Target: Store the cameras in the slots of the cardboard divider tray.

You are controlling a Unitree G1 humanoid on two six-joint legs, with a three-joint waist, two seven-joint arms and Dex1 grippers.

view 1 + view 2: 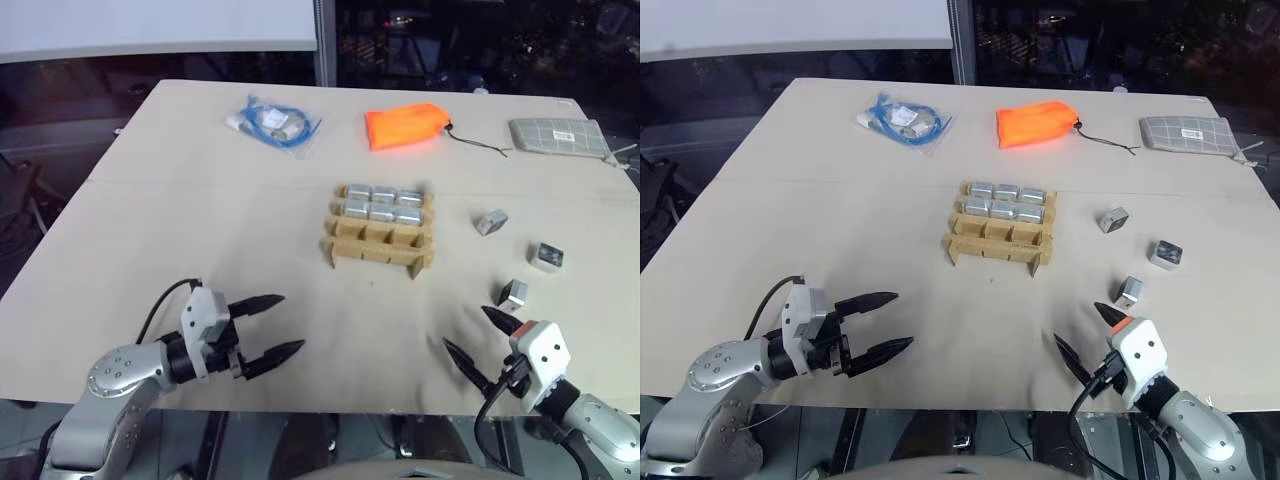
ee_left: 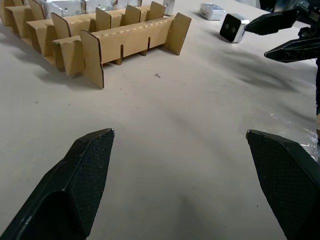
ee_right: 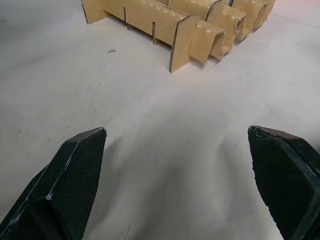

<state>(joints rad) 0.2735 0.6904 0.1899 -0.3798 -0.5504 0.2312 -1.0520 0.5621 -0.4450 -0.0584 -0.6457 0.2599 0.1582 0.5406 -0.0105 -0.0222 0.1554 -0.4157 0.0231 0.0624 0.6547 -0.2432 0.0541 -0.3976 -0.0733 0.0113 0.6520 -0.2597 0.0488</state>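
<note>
My right gripper grabs the sides of the loose camera point(image 1: 513, 294) nearest the front edge of the table next. Two loose cameras are behind it.
The cardboard divider tray point(image 1: 375, 251) stands at the table's middle. Several silver-grey cameras point(image 1: 383, 203) fill its two far rows, while the row of slots nearest me holds nothing. Three loose cameras lie to the tray's right: one point(image 1: 491, 221) farthest back, one point(image 1: 546, 257) further right, one point(image 1: 514, 294) nearest me. My right gripper point(image 1: 465, 327) hovers open just in front of that nearest camera, with nothing between its fingers. At the near left my left gripper point(image 1: 290, 322) is open and empty, pointing toward the tray point(image 2: 125, 40).
Along the far side lie a blue cable in a clear bag point(image 1: 270, 122), an orange pouch point(image 1: 405, 126) and a grey checked pouch point(image 1: 558, 135). The table's front edge runs just below both grippers. Bare tabletop separates the grippers and the tray.
</note>
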